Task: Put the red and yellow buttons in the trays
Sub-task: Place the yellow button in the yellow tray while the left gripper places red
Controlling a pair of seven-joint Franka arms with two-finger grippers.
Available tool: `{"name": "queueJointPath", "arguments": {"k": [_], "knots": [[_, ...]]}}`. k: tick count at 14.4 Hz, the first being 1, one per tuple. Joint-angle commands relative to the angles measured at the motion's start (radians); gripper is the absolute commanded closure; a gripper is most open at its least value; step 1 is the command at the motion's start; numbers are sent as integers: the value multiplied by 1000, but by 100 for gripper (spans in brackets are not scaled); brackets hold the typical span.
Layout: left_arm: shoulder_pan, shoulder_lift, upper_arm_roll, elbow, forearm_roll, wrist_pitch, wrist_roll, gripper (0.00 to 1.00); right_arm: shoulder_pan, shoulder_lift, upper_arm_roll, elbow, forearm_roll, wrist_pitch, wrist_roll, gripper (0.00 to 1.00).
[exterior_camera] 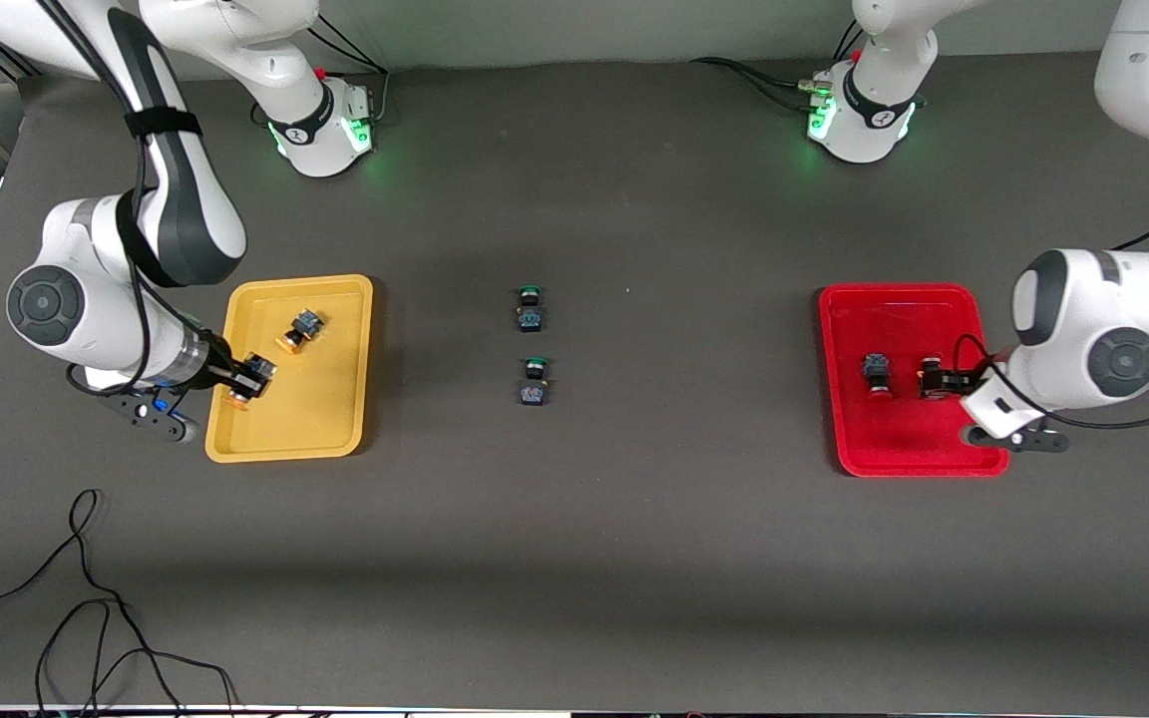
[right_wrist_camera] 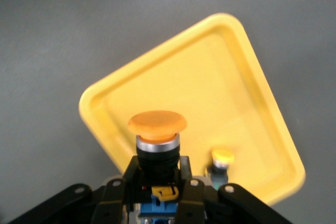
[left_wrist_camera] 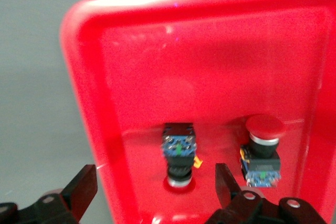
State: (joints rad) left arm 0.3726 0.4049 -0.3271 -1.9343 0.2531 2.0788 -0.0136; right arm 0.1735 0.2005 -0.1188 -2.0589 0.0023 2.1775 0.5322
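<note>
The held button will go down between the other yellow-capped button and the yellow tray's front rim (exterior_camera: 297, 393) (right_wrist_camera: 170, 115), set there by my right gripper.
My right gripper (exterior_camera: 247, 375) is shut on a yellow-capped button (exterior_camera: 245, 384) and holds it over the yellow tray (exterior_camera: 335, 419), at the tray's side toward the right arm's end. In the right wrist view the held button (right_wrist_camera: 157, 129) points cap outward from the gripper (right_wrist_camera: 157, 170). A second yellow-capped button (exterior_camera: 301, 329) lies in that tray (right_wrist_camera: 247, 93), also seen in the right wrist view (right_wrist_camera: 221, 161). My left gripper (exterior_camera: 942, 382) is open over the red tray (exterior_camera: 919, 449). Two red-capped buttons (exterior_camera: 876, 372) (exterior_camera: 931, 377) are in it. In the left wrist view one button (left_wrist_camera: 178, 156) lies between the open fingers (left_wrist_camera: 84, 187), untouched; the other (left_wrist_camera: 262, 150) lies beside it.
Two green-capped buttons (exterior_camera: 530, 307) (exterior_camera: 533, 381) sit on the grey table midway between the trays. A loose black cable (exterior_camera: 86, 598) lies near the table's front edge toward the right arm's end.
</note>
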Motion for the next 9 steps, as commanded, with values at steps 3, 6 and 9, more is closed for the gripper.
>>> {"name": "queueJointPath", "arguments": {"k": [3, 6, 9], "knots": [[-14, -92, -41, 194, -21, -294, 46, 0, 9, 117, -13, -174, 47, 352, -44, 100], [-14, -152, -52, 320, -99, -472, 46, 0, 9, 137, -13, -176, 62, 354, -44, 100], [-14, -234, -50, 344, -164, -520, 46, 0, 9, 157, -13, -173, 102, 357, -44, 100]]}}
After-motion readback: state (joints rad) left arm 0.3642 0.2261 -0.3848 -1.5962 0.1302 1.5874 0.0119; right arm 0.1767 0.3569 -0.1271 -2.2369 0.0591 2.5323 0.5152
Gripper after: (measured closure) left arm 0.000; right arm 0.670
